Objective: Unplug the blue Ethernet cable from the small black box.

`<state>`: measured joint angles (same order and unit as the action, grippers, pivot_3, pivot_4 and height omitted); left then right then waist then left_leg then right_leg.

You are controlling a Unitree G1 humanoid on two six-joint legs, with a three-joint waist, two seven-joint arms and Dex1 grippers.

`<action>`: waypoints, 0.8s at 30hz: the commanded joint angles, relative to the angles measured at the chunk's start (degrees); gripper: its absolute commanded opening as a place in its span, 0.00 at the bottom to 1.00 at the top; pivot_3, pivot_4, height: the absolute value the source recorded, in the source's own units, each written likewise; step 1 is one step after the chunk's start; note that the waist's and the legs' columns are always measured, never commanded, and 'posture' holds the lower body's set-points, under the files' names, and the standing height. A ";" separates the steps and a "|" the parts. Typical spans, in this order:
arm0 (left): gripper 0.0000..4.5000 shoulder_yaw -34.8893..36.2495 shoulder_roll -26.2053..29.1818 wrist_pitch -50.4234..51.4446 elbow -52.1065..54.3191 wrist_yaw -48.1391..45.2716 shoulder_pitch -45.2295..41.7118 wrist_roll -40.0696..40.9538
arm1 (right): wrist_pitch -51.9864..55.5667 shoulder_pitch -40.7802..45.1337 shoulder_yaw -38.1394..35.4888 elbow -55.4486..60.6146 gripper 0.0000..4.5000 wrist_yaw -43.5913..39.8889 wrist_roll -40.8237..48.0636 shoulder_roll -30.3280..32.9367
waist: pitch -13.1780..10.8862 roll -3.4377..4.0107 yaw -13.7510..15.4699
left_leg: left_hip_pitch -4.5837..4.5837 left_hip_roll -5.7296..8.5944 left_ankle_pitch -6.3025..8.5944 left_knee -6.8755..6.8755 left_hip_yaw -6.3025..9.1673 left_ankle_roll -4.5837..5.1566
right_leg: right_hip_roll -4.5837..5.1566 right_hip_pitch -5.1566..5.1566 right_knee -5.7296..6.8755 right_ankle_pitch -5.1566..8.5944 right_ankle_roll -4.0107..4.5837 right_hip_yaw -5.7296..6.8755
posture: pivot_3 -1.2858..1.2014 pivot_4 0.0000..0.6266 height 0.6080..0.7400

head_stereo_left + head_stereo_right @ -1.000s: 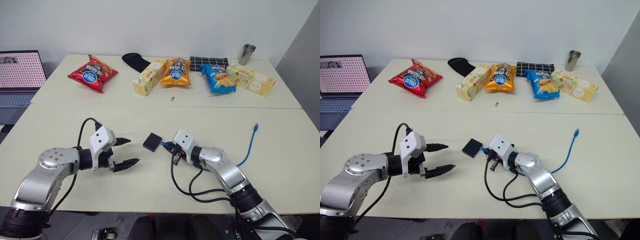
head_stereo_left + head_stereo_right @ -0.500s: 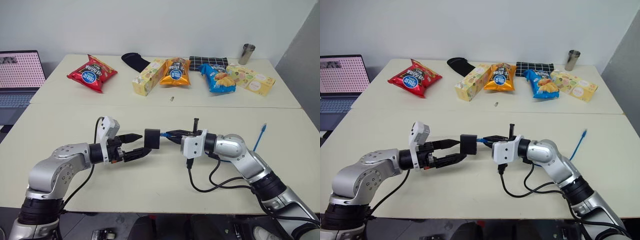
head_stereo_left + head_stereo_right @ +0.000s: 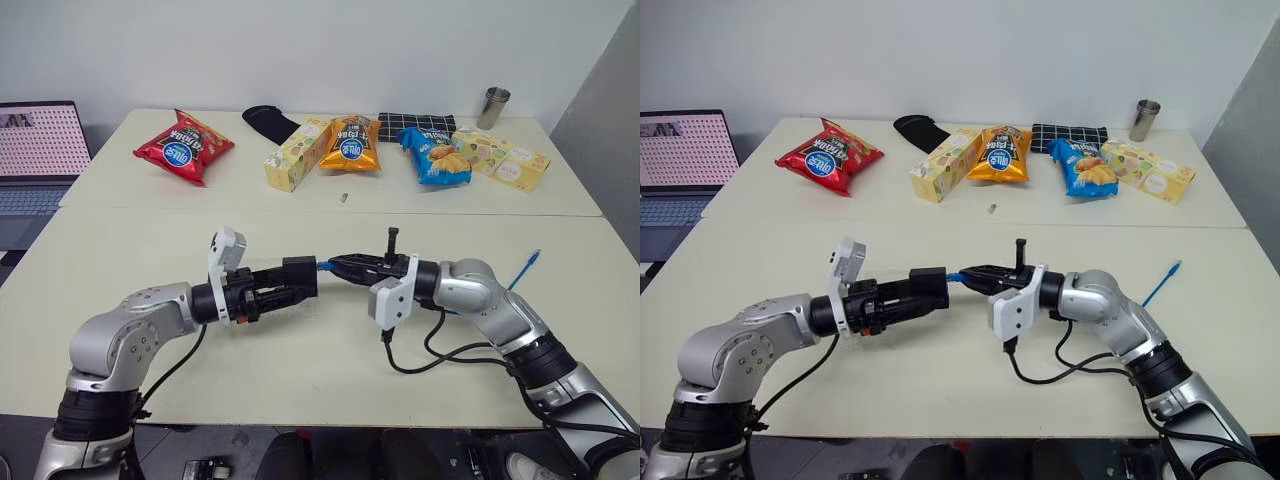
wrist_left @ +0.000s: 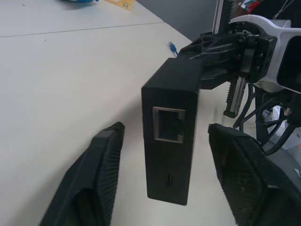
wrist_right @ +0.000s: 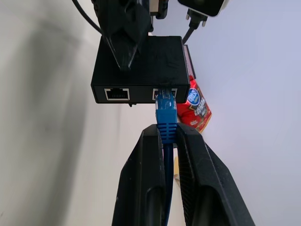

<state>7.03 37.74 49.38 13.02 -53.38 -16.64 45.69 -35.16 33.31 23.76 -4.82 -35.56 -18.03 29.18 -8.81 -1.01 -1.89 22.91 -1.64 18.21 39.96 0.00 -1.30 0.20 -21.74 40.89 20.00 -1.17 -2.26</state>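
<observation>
The black box is loose between the left gripper's fingers, so they should clamp it before the right gripper opens, turns and takes the plug [image 5: 166, 109] by its other sides.
The small black box [image 3: 300, 274] hangs above the table, narrow side up. The blue Ethernet cable [image 5: 165, 113] is plugged into one of two ports on its side. My right gripper [image 5: 165, 129] is shut on the cable's boot just behind the plug, pointing toward my left arm. My left gripper [image 3: 296, 290] reaches in from the other side. Its fingers [image 4: 101, 165] flank the box [image 4: 171, 141], with a gap on each side in the left wrist view. The cable's free end [image 3: 530, 262] sticks up past my right arm.
Along the far table lie a red snack bag [image 3: 183, 147], a yellow carton [image 3: 297, 152], an orange bag [image 3: 351, 143], a blue bag [image 3: 435, 157], another carton [image 3: 500, 158] and a metal cup [image 3: 492, 108]. A laptop [image 3: 40, 140] stands at far left.
My right gripper has lifted the box by its plug and rolled over. My left gripper has swung right and turned. Its fingers now stand either side of the box, narrower than before.
</observation>
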 commanded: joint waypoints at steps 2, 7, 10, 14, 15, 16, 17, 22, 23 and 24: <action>0.40 2.17 -0.11 0.67 0.64 -0.38 -0.59 3.15 | -4.99 1.53 -2.18 -0.27 0.02 3.09 -1.37 0.05 | 0.00 0.00 0.03 | 0.00 0.00 0.00 0.00 0.00 0.00 | 0.00 0.00 0.00 0.00 0.00 0.00 | 0.52 0.24 1.00; 0.20 1.82 0.29 0.24 0.87 -0.66 0.09 3.78 | -9.91 2.46 -2.53 -1.70 0.02 5.83 -3.54 0.26 | 0.00 0.00 0.01 | 0.00 0.00 0.00 0.00 0.00 0.00 | 0.00 0.00 0.00 0.00 0.00 0.00 | 0.52 0.24 1.00; 0.18 1.57 0.47 0.21 0.84 -0.95 0.25 4.03 | -13.19 2.86 -2.73 -2.40 0.02 7.03 -4.32 0.59 | 0.00 0.00 0.01 | 0.00 0.00 0.00 0.00 -0.01 0.00 | 0.00 -0.01 0.00 0.00 0.00 -0.01 | 0.52 0.24 1.00; 0.18 0.60 0.57 -0.79 -0.16 -1.96 -0.45 3.19 | -14.15 2.77 -2.45 -2.90 0.23 5.51 -1.61 1.42 | 0.00 0.00 -0.01 | 0.00 0.00 0.00 0.00 -0.02 -0.01 | 0.00 0.00 0.00 0.00 0.00 -0.02 | 0.52 0.24 1.00; 0.18 0.27 0.51 -1.00 -0.41 -2.20 -0.74 2.97 | -14.08 2.70 -2.31 -2.98 0.29 4.64 -0.64 1.75 | 0.00 0.00 -0.02 | -0.01 -0.01 0.00 0.00 -0.02 0.00 | 0.00 0.00 0.00 0.00 0.00 -0.01 | 0.52 0.24 1.00; 0.18 -0.35 0.56 -1.26 -0.66 -2.77 -1.09 2.59 | -13.60 2.48 -2.18 -2.65 0.34 3.36 0.75 2.36 | 0.00 0.00 0.00 | -0.01 -0.01 0.00 0.00 -0.01 0.00 | 0.00 0.00 0.00 0.00 0.00 -0.01 | 0.52 0.24 1.00; 0.18 -0.92 0.53 -1.51 -0.90 -3.24 -1.42 2.23 | -13.08 2.22 -2.09 -2.05 0.38 2.06 2.17 3.06 | 0.00 0.00 0.04 | -0.01 -0.01 0.00 0.00 -0.01 -0.01 | 0.00 0.00 0.01 0.00 0.00 0.00 | 0.52 0.24 1.00; 0.18 -5.10 0.90 -5.53 -2.81 -7.09 -2.95 -2.36 | 5.24 -2.01 -1.78 8.79 0.47 -10.45 17.85 8.01 | 0.00 -0.01 0.21 | 0.00 0.01 0.00 0.02 0.03 0.00 | 0.03 0.06 -0.04 0.00 0.00 0.01 | 0.52 0.24 1.00; 0.18 -6.28 0.89 -7.04 -3.23 -8.25 -3.09 -3.71 | 14.33 -3.58 -2.37 13.10 0.47 -12.51 23.78 9.45 | 0.00 0.01 0.17 | 0.00 0.01 0.00 0.02 0.04 0.00 | 0.03 0.08 -0.05 0.00 0.00 0.02 | 0.52 0.24 1.00; 0.18 -7.10 0.90 -8.20 -3.67 -9.22 -3.23 -4.70 | 21.06 -4.63 -2.88 16.33 0.47 -14.12 27.89 10.38 | -0.01 0.02 0.19 | 0.01 0.01 0.00 0.02 0.02 0.00 | 0.03 0.08 -0.07 0.00 0.00 0.01 | 0.52 0.24 1.00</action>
<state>1.20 38.14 44.15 9.37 -60.23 -19.19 42.85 -26.05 29.45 22.69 4.45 -46.28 0.90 38.08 -8.82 -0.99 -1.70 22.91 -1.65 18.21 39.98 0.03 -1.30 0.23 -21.66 40.84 20.00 -1.17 -2.24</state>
